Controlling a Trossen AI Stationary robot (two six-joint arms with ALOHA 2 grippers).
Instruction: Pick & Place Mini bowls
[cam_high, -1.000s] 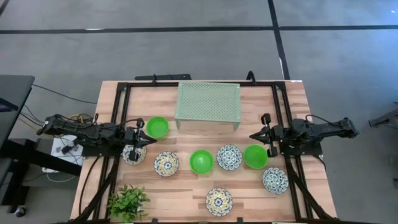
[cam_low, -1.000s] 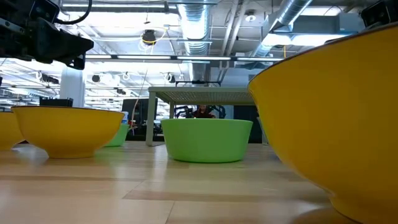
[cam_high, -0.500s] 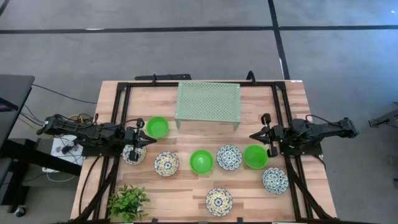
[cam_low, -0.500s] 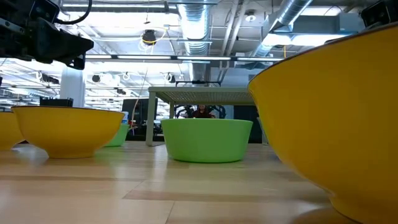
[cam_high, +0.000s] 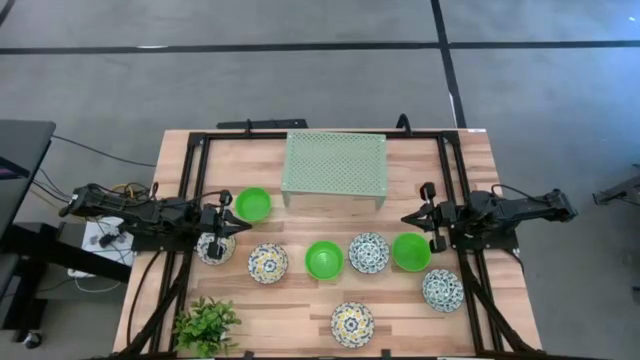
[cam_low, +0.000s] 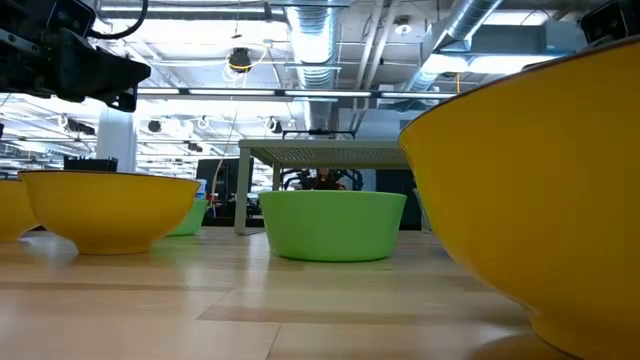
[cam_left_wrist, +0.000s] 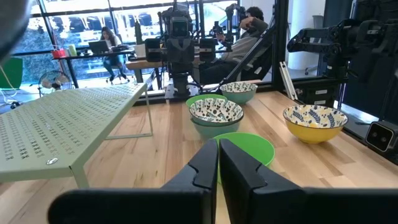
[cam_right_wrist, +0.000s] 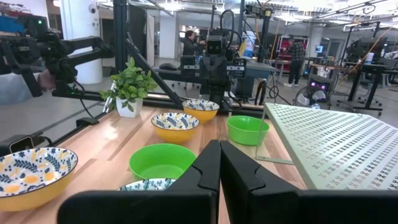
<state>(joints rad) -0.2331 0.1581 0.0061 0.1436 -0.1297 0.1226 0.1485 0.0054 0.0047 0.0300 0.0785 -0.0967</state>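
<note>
The robot's right gripper will close on the rim of the teal patterned bowl (cam_high: 386, 249) beside the middle green bowl, on the side away from that green bowl.
Nine mini bowls stand upright on the wooden table, two of them stacked. Three are plain green: one near the rack (cam_high: 252, 204), one in the middle (cam_high: 323, 259), one to the right (cam_high: 410, 251). Six are patterned, among them one at the left (cam_high: 215, 247) and one at the near edge (cam_high: 352, 324). My left gripper (cam_high: 243, 228) hovers shut between the left green bowl and the left patterned bowl; its fingers (cam_left_wrist: 217, 155) are closed together. My right gripper (cam_high: 405, 219) is shut too (cam_right_wrist: 219, 158), above the table just beyond the right green bowl.
A pale green perforated rack (cam_high: 335, 167) stands on legs at the table's far middle. A small leafy plant (cam_high: 206, 325) sits at the near left corner. Black frame rails run along the table's left and right sides. People sit in the room beyond the table.
</note>
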